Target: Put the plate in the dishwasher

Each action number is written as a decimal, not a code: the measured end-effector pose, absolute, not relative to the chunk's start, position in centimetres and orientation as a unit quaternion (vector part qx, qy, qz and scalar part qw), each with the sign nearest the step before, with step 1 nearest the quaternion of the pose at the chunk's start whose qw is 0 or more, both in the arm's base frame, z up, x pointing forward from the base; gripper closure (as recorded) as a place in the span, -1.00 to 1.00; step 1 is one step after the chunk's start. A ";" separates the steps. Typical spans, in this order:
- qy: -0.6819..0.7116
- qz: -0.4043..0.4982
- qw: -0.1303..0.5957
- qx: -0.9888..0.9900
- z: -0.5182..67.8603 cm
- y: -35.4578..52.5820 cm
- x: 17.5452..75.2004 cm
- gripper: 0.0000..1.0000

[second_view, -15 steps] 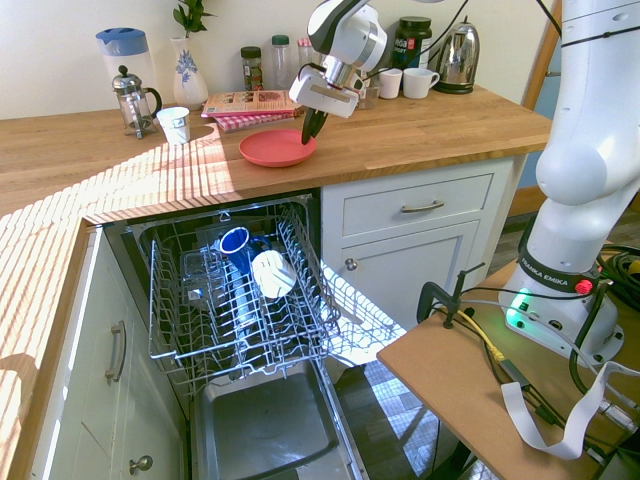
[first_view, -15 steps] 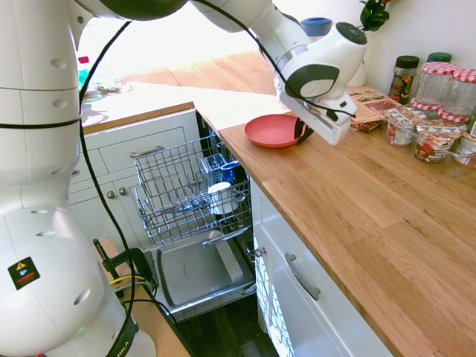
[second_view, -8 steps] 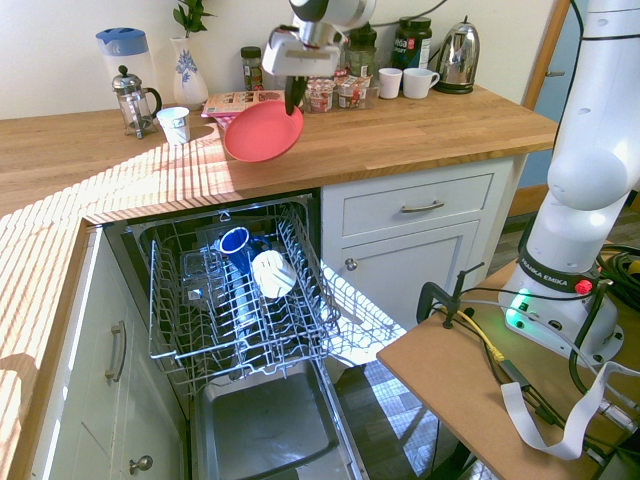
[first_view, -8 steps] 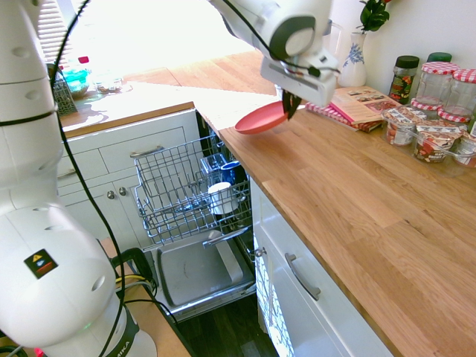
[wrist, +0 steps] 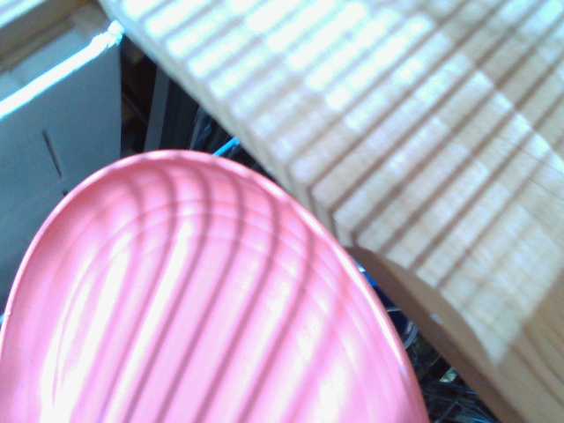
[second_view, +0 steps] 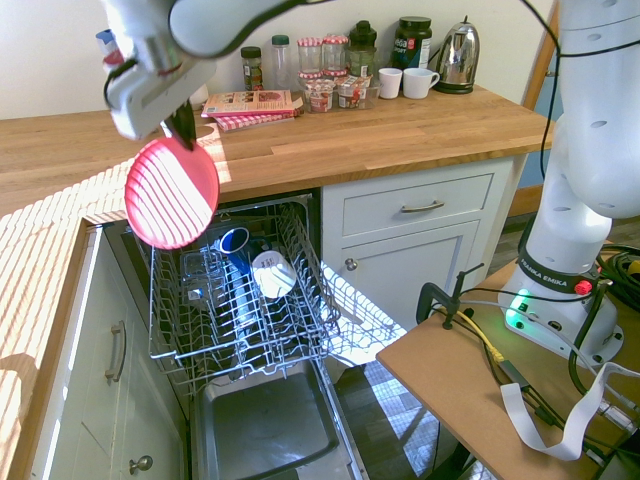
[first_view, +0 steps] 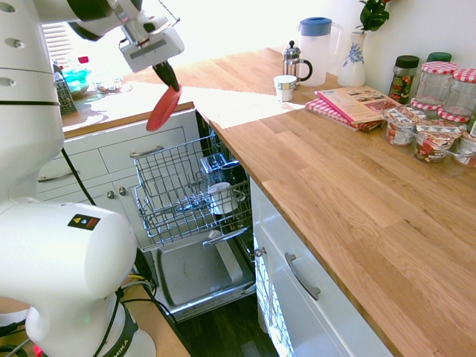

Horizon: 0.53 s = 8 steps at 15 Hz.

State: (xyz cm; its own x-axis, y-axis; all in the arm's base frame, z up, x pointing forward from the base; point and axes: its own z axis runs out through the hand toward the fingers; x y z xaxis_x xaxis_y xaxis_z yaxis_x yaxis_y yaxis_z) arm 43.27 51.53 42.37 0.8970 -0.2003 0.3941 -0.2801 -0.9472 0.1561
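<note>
Next, I release the coral-red plate in the wire rack's wires (second_view: pixel 244 309) just before the white cup.
The coral-red plate (first_view: pixel 163 108) (second_view: pixel 171 193) hangs nearly on edge in the air, above the back end of the pulled-out wire rack (first_view: pixel 178 195) (second_view: pixel 235 300) of the open dishwasher. My gripper (first_view: pixel 166 74) (second_view: pixel 184 128) is shut on the plate's top rim, holding it from above. In the wrist view the plate (wrist: pixel 194 308) fills the lower half, with the worktop edge beside it. The dishwasher's lowered door panel (first_view: pixel 195 271) (second_view: pixel 265 425) lies flat below the rack.
A blue cup (second_view: pixel 235 241) and a white cup (second_view: pixel 271 272) sit in the rack. On the wooden worktop (first_view: pixel 357 201) stand a French press (first_view: pixel 294 61), a small white cup (first_view: pixel 284 87), magazines (first_view: pixel 357 104) and several jars (first_view: pixel 431 111). White cabinets flank the dishwasher.
My gripper has lifted the plate off the worktop and carried it sideways over the dishwasher rack, tipping it from flat to nearly upright.
</note>
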 end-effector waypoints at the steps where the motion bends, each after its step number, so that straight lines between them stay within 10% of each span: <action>1: -0.103 0.202 0.133 0.965 40.6 52.2 42.6 1.00; 8: 0.046 0.279 0.276 0.919 30.3 52.6 38.5 1.00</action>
State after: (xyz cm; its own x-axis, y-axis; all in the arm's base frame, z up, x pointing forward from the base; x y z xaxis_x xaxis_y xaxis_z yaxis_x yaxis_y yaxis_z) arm 38.50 52.57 30.25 0.8397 0.2389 0.4876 -0.0690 -0.8438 0.5321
